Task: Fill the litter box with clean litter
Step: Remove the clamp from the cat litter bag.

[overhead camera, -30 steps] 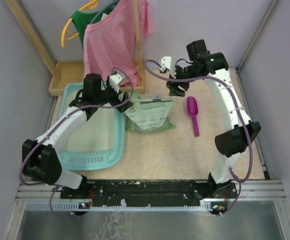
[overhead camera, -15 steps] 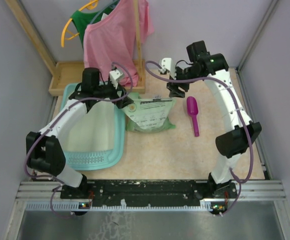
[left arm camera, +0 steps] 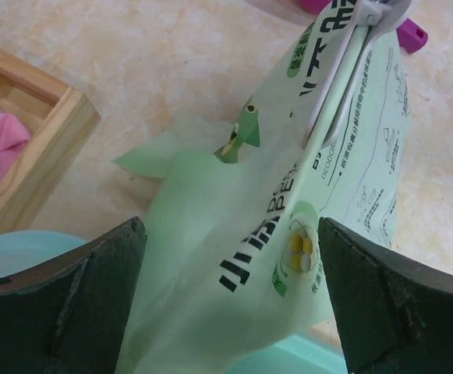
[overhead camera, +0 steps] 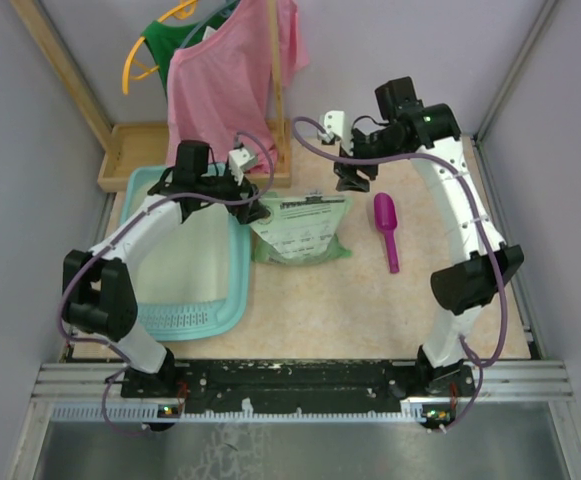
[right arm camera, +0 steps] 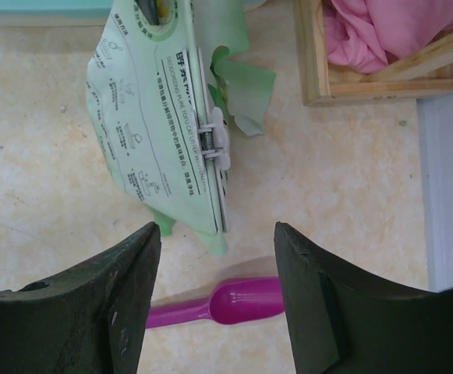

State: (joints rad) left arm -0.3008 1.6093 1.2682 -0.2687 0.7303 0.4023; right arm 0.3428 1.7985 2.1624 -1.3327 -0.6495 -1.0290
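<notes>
The white clip on the pale green bag is next for my right gripper, which should go to it and close on the clip's spring section [overhead camera: 314, 196] [right arm camera: 210, 142].
The light-teal litter box [overhead camera: 175, 318] lies at the left, its whitish base bare; its rim [left arm camera: 12, 253] also shows in the left wrist view. No clean litter shows in any view. A pale green printed bag [overhead camera: 302, 228] stands upright beside the box, shut by a white clip [right arm camera: 214, 140]. My left gripper [overhead camera: 253, 202] is open at the bag's far-left end, and that end [left arm camera: 210, 257] lies between its wide fingers [left arm camera: 86, 304]. My right gripper [overhead camera: 353, 180] hangs open above the bag's far right corner, with a magenta scoop [right arm camera: 242, 300] on the table below it.
A wooden tray [overhead camera: 130, 150] stands at the back left with an upright post and pink cloth [overhead camera: 225, 85] hanging over it. The scoop [overhead camera: 387, 230] lies right of the bag. Grey walls close in both sides.
My left arm has lowered its gripper a little at the bag's end. The right arm has hardly moved.
</notes>
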